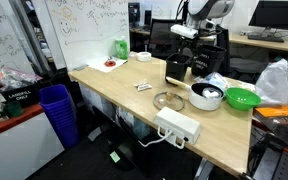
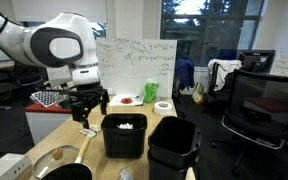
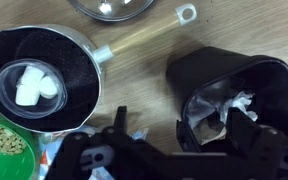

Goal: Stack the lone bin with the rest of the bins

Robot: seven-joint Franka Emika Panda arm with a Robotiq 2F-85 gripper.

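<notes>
The fingers of my gripper need to next travel to the lone bin's rim (image 1: pixel 181 63) (image 3: pixel 186 112), on the side that faces the white pot, and close on it there.
The lone bin (image 2: pixel 124 138) is a small black bin with crumpled white paper inside; it shows in both exterior views (image 1: pixel 176 69) and fills the right of the wrist view (image 3: pixel 234 70). Its lettering is not visible. The rest of the bins (image 2: pixel 172 148), a taller black stack, stand right beside it (image 1: pixel 201 63). My gripper (image 3: pixel 180 126) is open just above the lone bin, its fingers on either side of the bin's near wall. It shows in both exterior views (image 2: pixel 89 106) (image 1: pixel 185 34).
A white pot (image 3: pixel 39 80) with white pieces, a green bowl (image 3: pixel 4 140) and a glass lid (image 3: pixel 114 8) lie on the wooden table (image 1: pixel 119 85) close to the bins. A white power strip (image 1: pixel 178 125) sits near the front edge. A blue ribbed bin (image 1: pixel 56 110) stands on the floor.
</notes>
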